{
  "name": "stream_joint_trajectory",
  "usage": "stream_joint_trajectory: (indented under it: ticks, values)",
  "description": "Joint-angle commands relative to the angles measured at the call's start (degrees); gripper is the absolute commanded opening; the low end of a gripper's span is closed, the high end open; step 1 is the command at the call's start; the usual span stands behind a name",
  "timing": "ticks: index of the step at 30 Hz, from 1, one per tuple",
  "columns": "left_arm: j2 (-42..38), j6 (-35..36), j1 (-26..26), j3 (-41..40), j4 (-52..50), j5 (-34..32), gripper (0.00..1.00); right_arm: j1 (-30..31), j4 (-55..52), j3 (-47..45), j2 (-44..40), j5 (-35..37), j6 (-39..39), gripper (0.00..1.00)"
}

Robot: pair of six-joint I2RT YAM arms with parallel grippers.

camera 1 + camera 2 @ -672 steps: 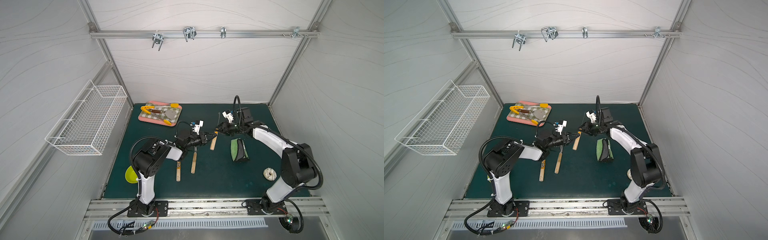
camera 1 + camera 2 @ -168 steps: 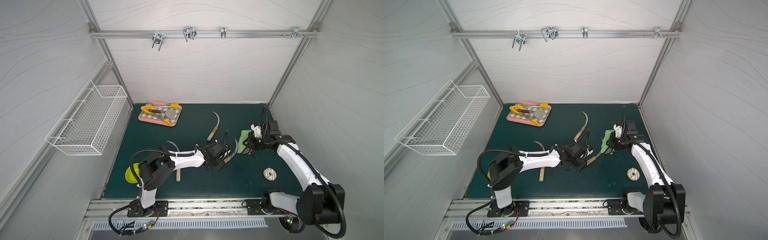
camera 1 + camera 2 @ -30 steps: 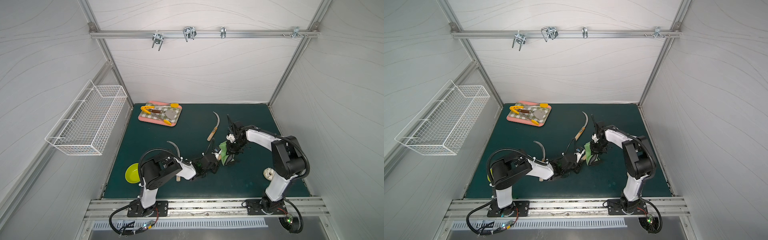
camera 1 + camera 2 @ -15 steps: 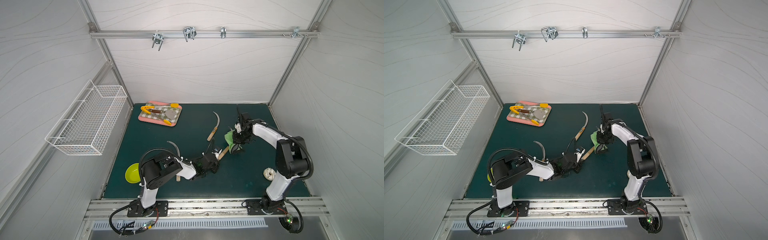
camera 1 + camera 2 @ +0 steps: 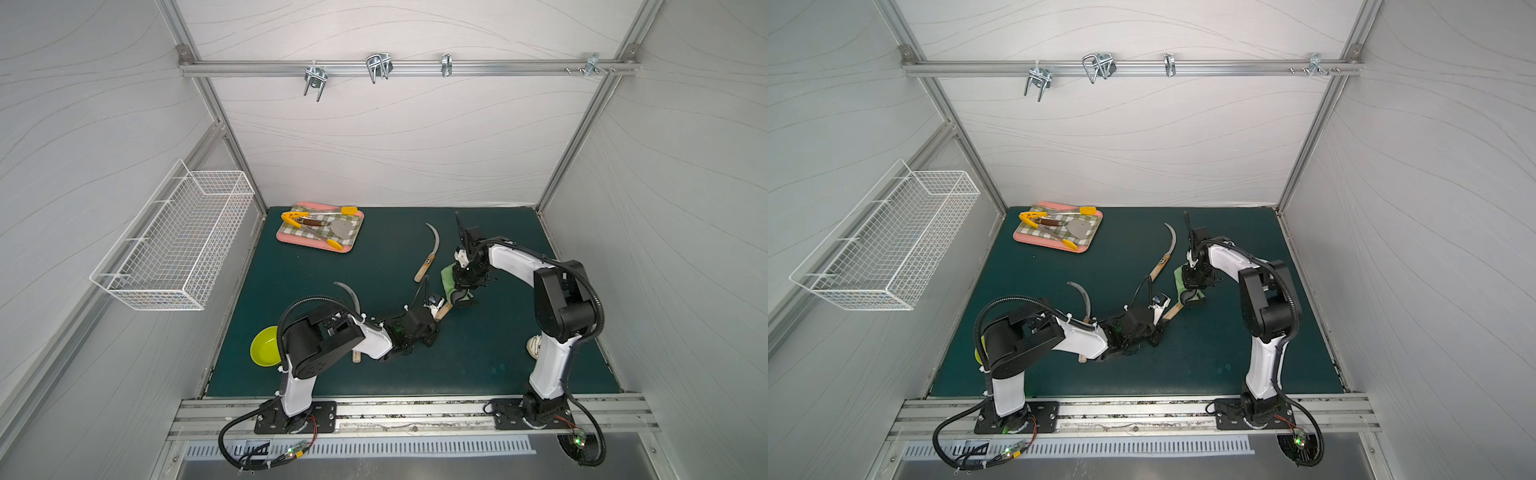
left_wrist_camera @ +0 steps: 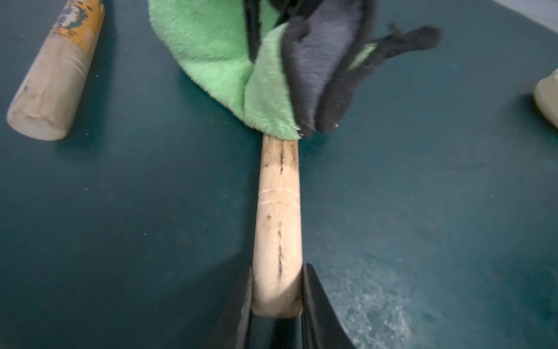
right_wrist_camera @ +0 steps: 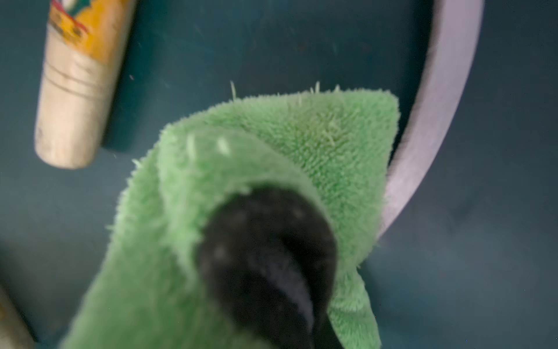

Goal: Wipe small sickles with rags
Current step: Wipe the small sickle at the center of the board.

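My left gripper is holding only the butt end of the handle. So next I lift the rag clear with my right gripper before my left gripper takes the handle nearer the blade (image 6: 280,159).
My left gripper (image 6: 277,297) is shut on the butt end of one small sickle's wooden handle (image 6: 278,217), which lies low over the green mat. The light-green rag (image 6: 220,54) with its dark underside is draped over that sickle where the handle meets the blade. My right gripper (image 5: 462,286) is shut on the rag (image 7: 280,145), and the grey blade (image 7: 437,105) curves out beside it. A second sickle (image 5: 430,253) lies just behind, its orange-labelled handle (image 6: 57,72) close by. The third sickle (image 5: 350,294) lies partly under my left arm.
A pink tray (image 5: 291,239) with yellow-tipped tongs and a spatula sits at the back left. A yellow-green bowl (image 5: 262,351) lies by the left arm's base, a small white object (image 5: 533,345) behind the right arm's base. A wire basket (image 5: 174,245) hangs on the left wall.
My right gripper carried the rag along the blade away from the handle, then came back slightly toward it. The left gripper has kept the handle still.
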Motion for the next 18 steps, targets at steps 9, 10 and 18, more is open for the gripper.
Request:
stream_joint_trajectory:
  ticks: [9,10,18]
  values:
    - [0.5,0.0,-0.6,-0.9,-1.7,-0.5,0.0,6.6,-0.1,-12.2,-6.1,-7.3,2.4,0.1]
    - [0.5,0.0,-0.6,-1.0,-1.6,-0.7,0.0,7.0,0.0,-13.2,-7.4,-8.1,2.9,0.1]
    - [0.5,-0.2,-0.6,-1.0,-1.5,-1.6,0.0,7.9,1.2,-18.4,-14.0,-11.7,6.0,0.11]
